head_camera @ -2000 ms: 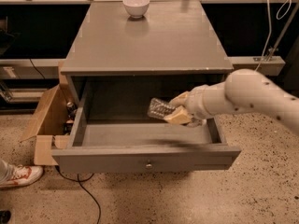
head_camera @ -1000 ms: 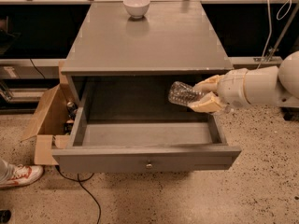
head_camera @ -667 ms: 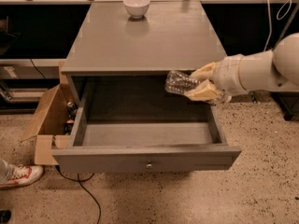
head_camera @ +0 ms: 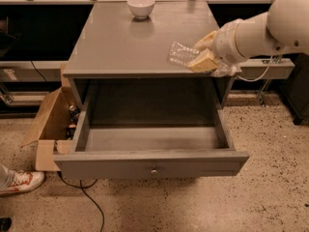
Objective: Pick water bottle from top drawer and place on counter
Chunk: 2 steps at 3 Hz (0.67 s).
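Note:
I need to release the water bottle from my gripper midway across the counter (head_camera: 180,38), between the white bowl and my arm. The bottle is now tilted just above the counter's front.
My gripper (head_camera: 204,51) reaches in from the right on a white arm and is shut on the water bottle (head_camera: 182,54), a clear crinkled plastic bottle. The bottle lies tilted on its side, held just above the front right part of the counter (head_camera: 125,45), its free end pointing left. The top drawer (head_camera: 150,163) is pulled wide open below, with its flat grey front panel and small round knob (head_camera: 154,171). Its inside looks empty.
A white bowl (head_camera: 141,6) stands at the back middle of the counter. A brown cardboard box (head_camera: 48,124) sits on the floor left of the cabinet. A shoe (head_camera: 19,181) and a black cable (head_camera: 84,195) lie on the speckled floor at front left.
My gripper has lifted the bottle up out of the drawer and carried it over the counter's front right edge. The drawer has stayed open.

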Tool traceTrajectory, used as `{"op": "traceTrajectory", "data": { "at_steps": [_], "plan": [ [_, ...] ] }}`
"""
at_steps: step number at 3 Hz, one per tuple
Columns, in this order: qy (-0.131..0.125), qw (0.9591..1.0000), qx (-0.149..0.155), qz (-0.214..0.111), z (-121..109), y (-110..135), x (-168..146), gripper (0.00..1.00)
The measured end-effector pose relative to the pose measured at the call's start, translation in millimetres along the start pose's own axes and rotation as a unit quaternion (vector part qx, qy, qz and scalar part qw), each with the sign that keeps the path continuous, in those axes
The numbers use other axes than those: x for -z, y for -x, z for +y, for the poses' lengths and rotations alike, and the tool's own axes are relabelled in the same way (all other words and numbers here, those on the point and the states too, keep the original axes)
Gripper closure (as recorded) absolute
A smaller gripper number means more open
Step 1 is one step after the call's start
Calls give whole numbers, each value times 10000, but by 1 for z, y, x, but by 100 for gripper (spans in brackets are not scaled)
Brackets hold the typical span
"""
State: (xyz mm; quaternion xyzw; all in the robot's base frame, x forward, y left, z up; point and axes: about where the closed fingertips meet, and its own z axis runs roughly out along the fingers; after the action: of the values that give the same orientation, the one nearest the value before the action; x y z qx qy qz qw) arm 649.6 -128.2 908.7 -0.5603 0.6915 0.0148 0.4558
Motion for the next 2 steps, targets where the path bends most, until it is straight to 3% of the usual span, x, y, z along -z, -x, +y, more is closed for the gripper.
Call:
{"op": "traceTrajectory", "data": {
  "at_steps": [1, 2],
  "plan": [
    [-104, 9987, -476, 153, -41, 5, -37, 100],
    [-87, 9968, -769, 221, -64, 5, -63, 100]
  ]
}}
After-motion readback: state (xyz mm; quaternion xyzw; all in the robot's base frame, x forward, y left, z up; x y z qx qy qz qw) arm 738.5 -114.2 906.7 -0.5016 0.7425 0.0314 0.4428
